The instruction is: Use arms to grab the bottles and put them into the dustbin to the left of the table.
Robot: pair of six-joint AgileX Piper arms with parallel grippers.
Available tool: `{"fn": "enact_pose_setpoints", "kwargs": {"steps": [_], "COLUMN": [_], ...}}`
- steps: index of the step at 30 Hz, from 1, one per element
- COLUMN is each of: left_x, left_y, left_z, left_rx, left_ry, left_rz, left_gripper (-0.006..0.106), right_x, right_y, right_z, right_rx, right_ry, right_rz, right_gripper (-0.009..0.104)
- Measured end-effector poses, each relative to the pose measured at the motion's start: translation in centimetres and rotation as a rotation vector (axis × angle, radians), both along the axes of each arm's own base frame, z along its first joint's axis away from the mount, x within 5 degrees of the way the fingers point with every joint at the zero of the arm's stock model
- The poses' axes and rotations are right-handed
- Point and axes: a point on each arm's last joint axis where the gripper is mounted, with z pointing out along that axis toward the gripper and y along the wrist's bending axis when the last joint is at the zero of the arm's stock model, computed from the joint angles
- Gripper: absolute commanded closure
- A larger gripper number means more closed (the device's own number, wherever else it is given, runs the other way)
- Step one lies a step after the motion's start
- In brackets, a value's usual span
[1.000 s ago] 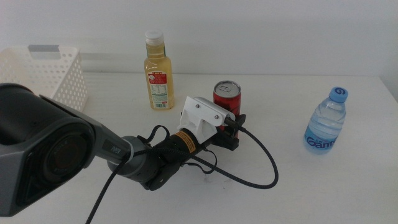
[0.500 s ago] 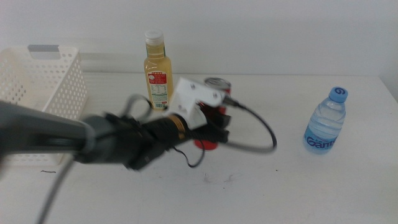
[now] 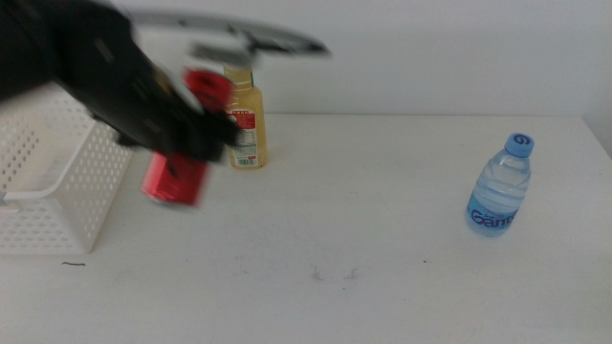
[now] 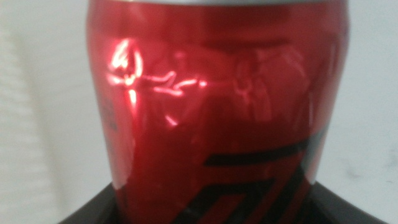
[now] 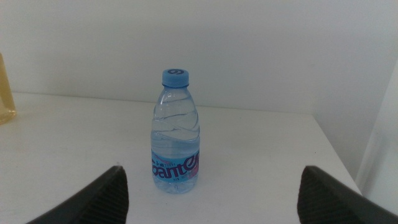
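Next, I let go of the slim red can with my left gripper above the dustbin's bottom, behind the dustbin's front rim (image 3: 32,143), so that it drops in.
My left arm sweeps in blurred across the upper left of the middle view. Its left gripper (image 3: 191,134) is shut on the slim red can (image 3: 174,182), held tilted in the air just right of the white basket (image 3: 48,205). The can (image 4: 217,106) fills the left wrist view. Behind the arm the yellow-liquid bottle (image 3: 249,134) stands partly hidden. At the table's right stands the small water bottle (image 3: 500,186). My right gripper (image 5: 212,183) is open, facing that water bottle (image 5: 176,134) from a short distance, and does not show in the middle view.
The white table (image 3: 363,239) carries small dark scuff marks near its front. A white wall runs behind it. A sliver of the yellow bottle (image 5: 5,87) shows at the edge of the right wrist view.
The left gripper has lifted the red can off the table's middle and carried it fast to the left, up to the basket's side. Both other bottles stayed put.
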Motion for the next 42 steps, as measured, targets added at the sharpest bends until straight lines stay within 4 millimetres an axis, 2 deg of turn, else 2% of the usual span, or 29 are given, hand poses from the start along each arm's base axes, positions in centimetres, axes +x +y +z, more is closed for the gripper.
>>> {"fn": "enact_pose_setpoints", "kwargs": {"steps": [4, 7, 10, 13, 17, 22, 26, 32, 35, 36, 39, 42], "left_x": [2.4, 4.3, 6.0, 7.3, 9.1, 11.3, 12.7, 13.7, 14.0, 14.0, 13.8, 13.3], "left_y": [5.2, 9.8, 14.5, 18.1, 21.3, 22.7, 23.0, 23.2, 23.4, 23.4, 23.5, 23.1], "left_z": [2.8, 3.5, 2.8, 1.6, -0.1, -3.7, -6.7, -9.8, -10.4, -10.3, -10.2, -8.3], "left_rx": [0.022, 0.032, 0.06, 0.08, 0.076, 0.069, 0.057, 0.05, 0.064, 0.071, 0.081, 0.094], "left_ry": [0.004, -0.001, 0.024, 0.054, 0.084, 0.126, 0.163, 0.202, 0.202, 0.199, 0.209, 0.187], "left_rz": [0.088, 0.205, 0.29, 0.326, 0.341, 0.323, 0.314, 0.313, 0.309, 0.308, 0.305, 0.297], "left_gripper": [0.102, 0.102, 0.102, 0.102, 0.102, 0.099, 0.085, 0.037, 0.011, 0.006, 0.007, 0.007], "right_x": [0.0, 0.0, 0.0, 0.0, 0.0, 0.0, 0.0, 0.0, 0.0, 0.0, 0.0, 0.0], "right_y": [0.0, 0.0, 0.0, 0.0, 0.0, 0.0, 0.0, 0.0, 0.0, 0.0, 0.0, 0.0], "right_z": [0.0, 0.0, 0.0, 0.0, 0.0, 0.0, 0.0, 0.0, 0.0, 0.0, 0.0, 0.0], "right_rx": [0.0, 0.0, 0.0, 0.0, 0.0, 0.0, 0.0, 0.0, 0.0, 0.0, 0.0, 0.0], "right_ry": [0.0, 0.0, 0.0, 0.0, 0.0, 0.0, 0.0, 0.0, 0.0, 0.0, 0.0, 0.0], "right_rz": [0.0, 0.0, 0.0, 0.0, 0.0, 0.0, 0.0, 0.0, 0.0, 0.0, 0.0, 0.0], "right_gripper": [0.006, 0.006, 0.006, 0.006, 0.006, 0.006, 0.006, 0.006, 0.006, 0.006, 0.006, 0.006]}}
